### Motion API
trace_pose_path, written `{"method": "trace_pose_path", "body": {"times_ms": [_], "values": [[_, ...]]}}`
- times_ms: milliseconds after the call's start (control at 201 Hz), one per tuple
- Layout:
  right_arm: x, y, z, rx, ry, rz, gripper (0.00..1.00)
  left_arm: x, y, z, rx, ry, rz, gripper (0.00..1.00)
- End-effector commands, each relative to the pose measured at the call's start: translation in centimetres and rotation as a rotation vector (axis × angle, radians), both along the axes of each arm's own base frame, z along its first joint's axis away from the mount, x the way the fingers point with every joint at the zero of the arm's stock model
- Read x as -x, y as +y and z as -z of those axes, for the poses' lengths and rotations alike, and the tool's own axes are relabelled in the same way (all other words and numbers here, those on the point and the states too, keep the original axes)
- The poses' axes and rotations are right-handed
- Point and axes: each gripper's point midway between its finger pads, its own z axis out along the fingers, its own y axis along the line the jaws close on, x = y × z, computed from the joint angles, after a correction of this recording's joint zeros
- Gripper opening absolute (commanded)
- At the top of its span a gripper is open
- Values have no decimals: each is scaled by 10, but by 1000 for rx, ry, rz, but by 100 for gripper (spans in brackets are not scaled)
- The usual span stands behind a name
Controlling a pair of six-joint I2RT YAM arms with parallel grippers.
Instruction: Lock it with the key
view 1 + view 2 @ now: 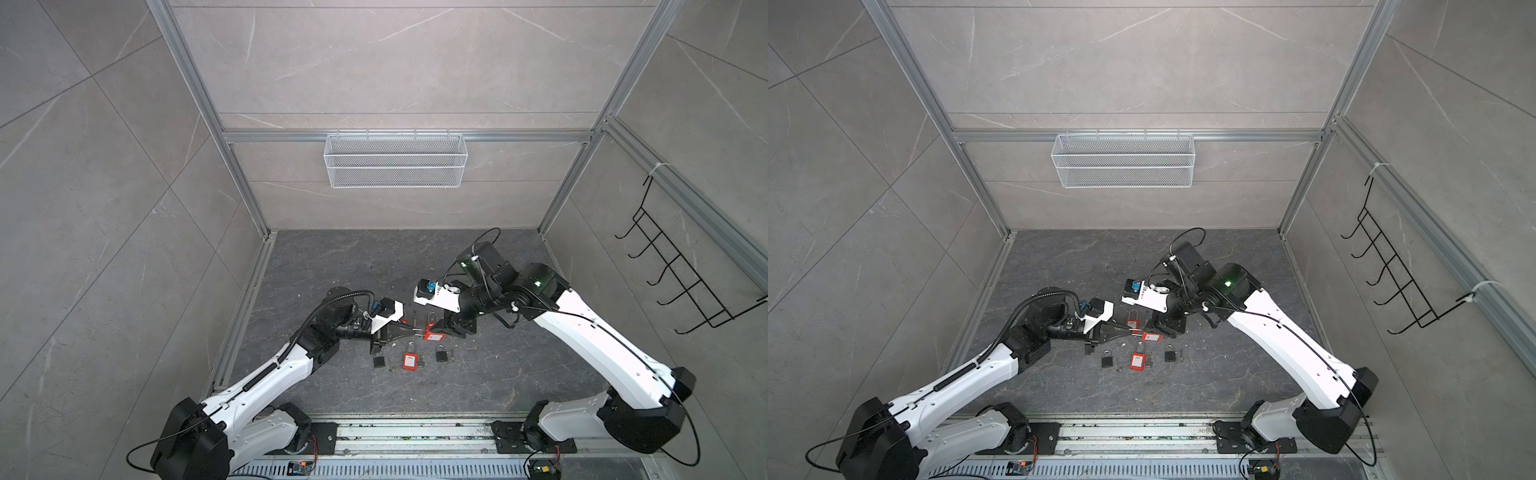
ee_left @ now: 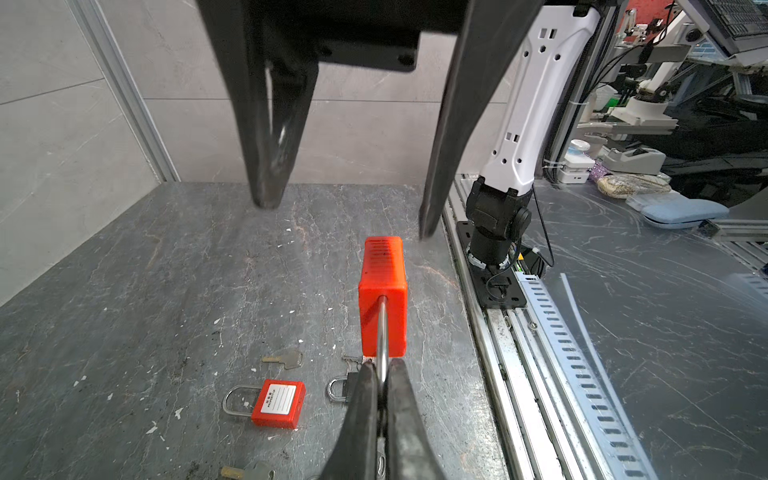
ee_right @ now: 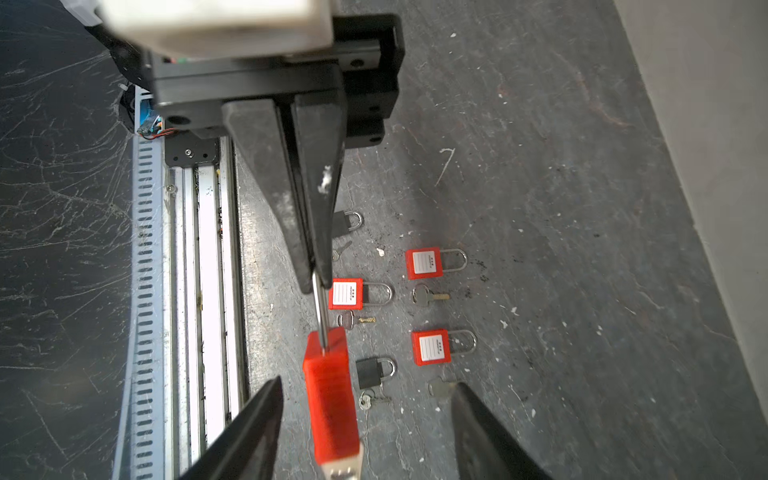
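Note:
The open fingers of my right gripper reach past the key to the body of the red padlock, so they should back off, close on the key (image 3: pixel 344 469) and pull it out.
A red padlock (image 2: pixel 382 299) hangs in the air, and my left gripper (image 2: pixel 383 374) is shut on its steel shackle (image 2: pixel 382 332). In the right wrist view a silver key (image 3: pixel 341 469) sticks out of the end of the padlock (image 3: pixel 330 399) body. My right gripper (image 3: pixel 368 385) is open, with its fingers on either side of the body and apart from it. In both top views the two grippers meet over the floor, the left gripper (image 1: pixel 417 331) and the right gripper (image 1: pixel 451 328), with the padlock (image 1: pixel 434 336) between them.
Several other padlocks lie on the dark floor below, among them a red one (image 1: pixel 409 360) and a black one (image 1: pixel 379 360), with loose keys (image 3: pixel 430 296) among them. A metal rail (image 1: pixel 415 436) runs along the front. A wire basket (image 1: pixel 395 160) hangs on the back wall and a black hook rack (image 1: pixel 681 270) on the right wall.

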Motion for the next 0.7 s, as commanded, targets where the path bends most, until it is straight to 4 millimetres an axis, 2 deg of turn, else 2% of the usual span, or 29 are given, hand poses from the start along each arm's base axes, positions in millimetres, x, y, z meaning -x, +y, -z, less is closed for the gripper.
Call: {"method": "trace_pose_path", "body": {"times_ms": [0, 129, 304, 408, 692], "values": [[11, -27, 7, 65, 29, 41, 68, 3, -4, -34, 75, -79, 39, 0], [14, -51, 27, 173, 59, 77, 68, 5, -4, -39, 84, -72, 57, 0], [12, -64, 53, 265, 82, 87, 67, 11, -5, -45, 86, -47, 95, 0], [10, -61, 62, 270, 110, 82, 64, 13, -7, -49, 92, -44, 105, 0], [-6, -46, 63, 203, 63, 75, 62, 17, -12, -56, 116, -13, 123, 0]]}}
